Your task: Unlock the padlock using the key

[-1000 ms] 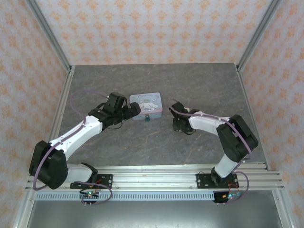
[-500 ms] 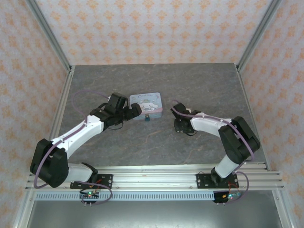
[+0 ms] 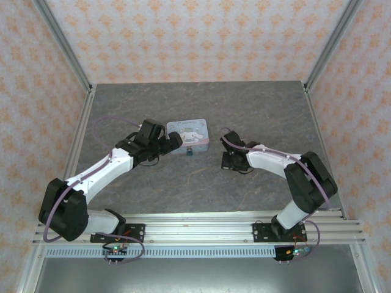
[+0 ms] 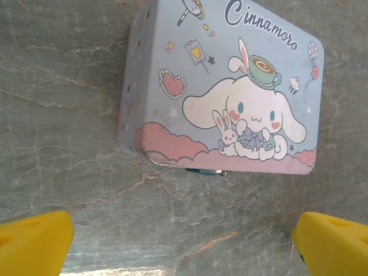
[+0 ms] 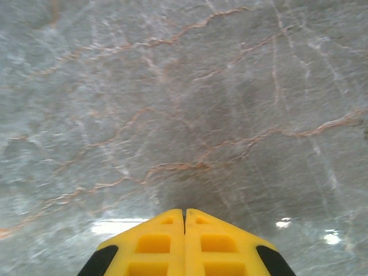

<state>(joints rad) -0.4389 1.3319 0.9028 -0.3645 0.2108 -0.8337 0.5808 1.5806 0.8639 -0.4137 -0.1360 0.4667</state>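
The right gripper's fingers meet empty and the key lies closer to the tin, so the robot should open them, move toward the tin and take the key [image 4: 291,246].
The pale blue cartoon tin [image 3: 188,132] [image 4: 230,92] lies mid-table. A tiny dark teal padlock [image 3: 190,152] hangs at its near side; from the left wrist camera just a teal sliver of the padlock [image 4: 205,171] peeks out under the lid's edge. My left gripper [image 3: 172,143] [image 4: 181,244] hovers at the tin's left front corner, open wide, with bare table between its yellow fingers [image 4: 34,241]. My right gripper [image 3: 227,163] [image 5: 184,214] hangs low over the table to the right of the tin, its yellow fingers pressed together. The key is hidden.
Grey marble-patterned tabletop [image 3: 201,183] with metal posts and patterned walls on three sides. The arm bases sit on the rail [image 3: 195,226] at the near edge. Open table lies between the tin and the right gripper.
My right gripper has crept a little to the left, toward the tin. The left arm has barely shifted and stays open over the tin's corner.
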